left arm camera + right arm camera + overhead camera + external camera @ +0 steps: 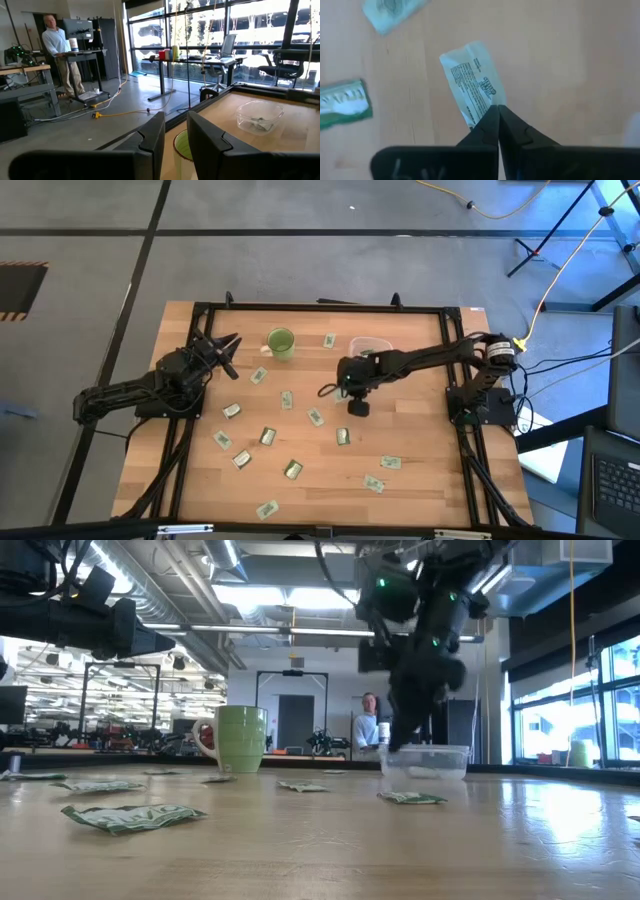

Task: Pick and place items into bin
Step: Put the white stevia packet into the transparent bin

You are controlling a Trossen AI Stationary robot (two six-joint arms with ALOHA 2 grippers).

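Note:
My right gripper is going to release the white packet on top of the packets inside the clear bin (370,356).
Several small pale green and silvery-white packets (268,436) lie flat and scattered over the wooden table. The clear bin (370,345) stands at the far middle, with a few packets inside (257,122). My right gripper (497,112) hovers over the table's middle, near the bin, shut on a white printed packet (472,80). Two more packets (342,102) lie on the wood below it. My left gripper (175,135) waits level at the far left, open, holding nothing. My right gripper holds the white packet between its two fingertips. The fingers come steeply from above, slanting down. The white packet sticks out beyond the fingertips, held above the table.
A green mug (281,343) with a handle stands at the far left of middle, just ahead of my left gripper. A black frame (320,308) runs round the table. A person (368,725) stands in the room beyond.

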